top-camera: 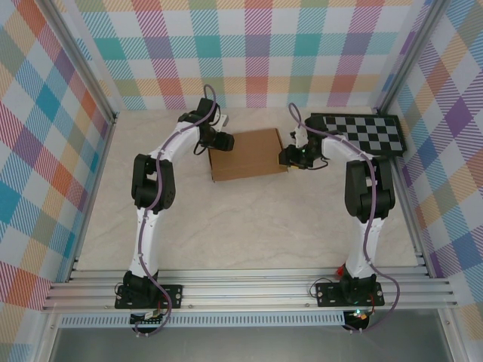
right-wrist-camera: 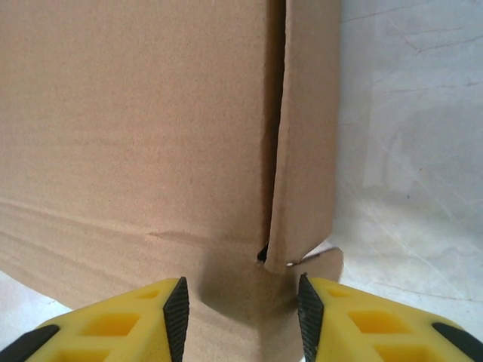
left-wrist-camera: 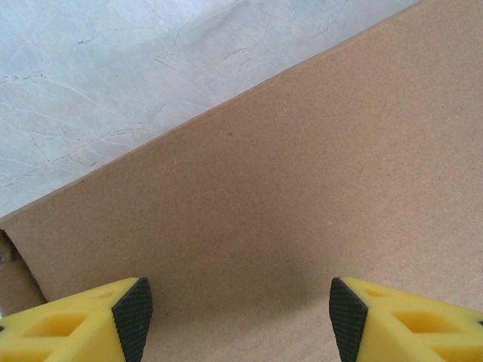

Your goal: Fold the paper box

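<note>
The corner tab sticks out beyond the end of the side flap. I should keep my right gripper at this corner (right-wrist-camera: 261, 320) and push the tab in next, so that it no longer sticks out.
The paper box (top-camera: 247, 154) is a plain brown cardboard box lying flat in the middle of the table. My left gripper (top-camera: 223, 141) is at its left edge. In the left wrist view that gripper (left-wrist-camera: 240, 320) is open, its black pads (left-wrist-camera: 133, 317) wide apart over the box's flat top (left-wrist-camera: 302, 166) with nothing between them. My right gripper (top-camera: 290, 157) is at the box's right edge. In the right wrist view it (right-wrist-camera: 241, 317) stands open just before a corner of the box (right-wrist-camera: 136, 136), where a narrow side flap (right-wrist-camera: 306, 151) stands beside a slit.
A black-and-white checkerboard panel (top-camera: 362, 133) lies at the back right, close behind the right arm. The pale marbled table (top-camera: 249, 226) is walled by plaid panels on the left, back and right. A metal rail (top-camera: 249, 290) runs along the near edge.
</note>
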